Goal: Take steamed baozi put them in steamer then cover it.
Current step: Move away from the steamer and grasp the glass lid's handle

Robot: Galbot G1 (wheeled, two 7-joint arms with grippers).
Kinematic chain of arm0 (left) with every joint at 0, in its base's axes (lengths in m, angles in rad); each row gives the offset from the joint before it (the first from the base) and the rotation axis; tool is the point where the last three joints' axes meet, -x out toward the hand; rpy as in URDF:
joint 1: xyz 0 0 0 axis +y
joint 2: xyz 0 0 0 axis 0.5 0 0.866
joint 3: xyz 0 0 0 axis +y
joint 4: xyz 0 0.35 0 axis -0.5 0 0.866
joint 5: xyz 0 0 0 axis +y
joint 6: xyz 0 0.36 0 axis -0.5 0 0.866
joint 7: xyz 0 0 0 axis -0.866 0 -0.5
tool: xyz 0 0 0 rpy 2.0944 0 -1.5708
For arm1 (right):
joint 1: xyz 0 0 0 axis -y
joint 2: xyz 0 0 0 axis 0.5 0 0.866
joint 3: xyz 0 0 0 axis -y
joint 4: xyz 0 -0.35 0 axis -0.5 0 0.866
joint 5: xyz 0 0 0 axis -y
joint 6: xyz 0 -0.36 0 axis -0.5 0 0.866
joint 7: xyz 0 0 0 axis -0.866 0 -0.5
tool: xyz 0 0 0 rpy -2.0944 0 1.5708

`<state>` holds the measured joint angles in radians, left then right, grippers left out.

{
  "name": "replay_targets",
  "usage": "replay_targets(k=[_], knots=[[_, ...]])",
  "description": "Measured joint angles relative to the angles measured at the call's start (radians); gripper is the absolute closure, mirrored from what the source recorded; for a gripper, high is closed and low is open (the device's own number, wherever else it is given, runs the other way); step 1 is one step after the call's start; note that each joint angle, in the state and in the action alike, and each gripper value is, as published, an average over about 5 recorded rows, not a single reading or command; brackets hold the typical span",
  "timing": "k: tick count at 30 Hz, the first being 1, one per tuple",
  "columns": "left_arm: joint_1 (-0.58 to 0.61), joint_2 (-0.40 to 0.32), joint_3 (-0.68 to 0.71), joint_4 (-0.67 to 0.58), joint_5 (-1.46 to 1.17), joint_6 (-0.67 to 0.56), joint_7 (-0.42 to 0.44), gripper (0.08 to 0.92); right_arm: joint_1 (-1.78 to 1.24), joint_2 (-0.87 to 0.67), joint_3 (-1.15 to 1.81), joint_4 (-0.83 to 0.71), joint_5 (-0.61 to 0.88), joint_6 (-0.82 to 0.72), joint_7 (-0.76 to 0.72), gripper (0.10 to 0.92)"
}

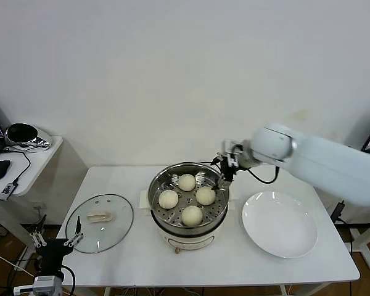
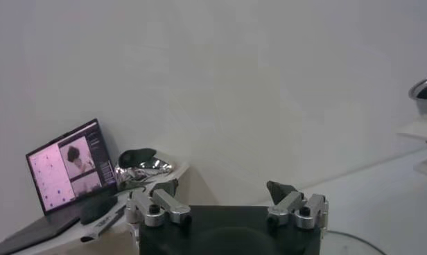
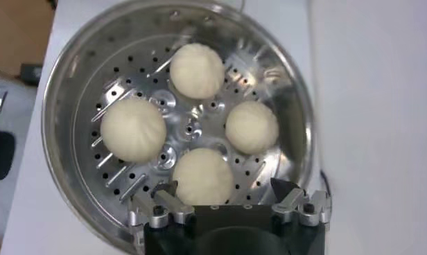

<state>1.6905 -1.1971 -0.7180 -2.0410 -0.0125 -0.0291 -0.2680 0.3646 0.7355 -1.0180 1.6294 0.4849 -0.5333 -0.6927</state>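
Next, my left gripper should go to the glass lid's cream handle (image 1: 98, 216) and close there, because the steamer with the baozi needs its cover.
The steamer (image 1: 188, 203) stands mid-table with several steamed baozi (image 1: 192, 214) resting on its perforated tray (image 3: 193, 128). My right gripper (image 1: 224, 176) hangs over the pot's far right rim, open. In the right wrist view the right gripper (image 3: 224, 190) has its jaws spread wide, with one baozi (image 3: 202, 175) lying on the tray just beyond them and nothing gripped. The cover (image 1: 100, 222), a glass lid with a cream handle, lies flat on the table left of the steamer. My left gripper (image 1: 52, 239) waits open, well above table height beyond the table's front left corner, and its wrist view shows the left gripper (image 2: 222, 188) empty.
A white plate (image 1: 279, 223) sits right of the steamer. A side table (image 1: 34, 154) at the far left carries a laptop (image 2: 64, 166), a mouse and cables. The pot's white base (image 1: 186, 237) stands well back from the table's front edge.
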Motion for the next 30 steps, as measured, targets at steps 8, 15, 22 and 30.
replay_targets(k=[8,15,22,30], knots=[[-0.009,-0.019,0.011,0.010,0.023,-0.010,-0.018,0.177,-0.447,-0.136,0.432,0.127,-0.086,0.199,0.268,0.203],[-0.009,-0.036,0.036,0.018,0.069,-0.026,-0.043,0.177,-0.915,-0.043,0.901,0.156,-0.230,0.446,0.417,0.203],[-0.020,-0.057,0.069,0.038,0.131,-0.061,-0.072,0.177,-1.321,0.173,1.320,0.157,-0.328,0.668,0.479,0.203],[-0.037,-0.074,0.072,0.092,0.302,-0.138,-0.126,0.177,-1.571,0.402,1.644,0.153,-0.378,0.796,0.524,0.203]])
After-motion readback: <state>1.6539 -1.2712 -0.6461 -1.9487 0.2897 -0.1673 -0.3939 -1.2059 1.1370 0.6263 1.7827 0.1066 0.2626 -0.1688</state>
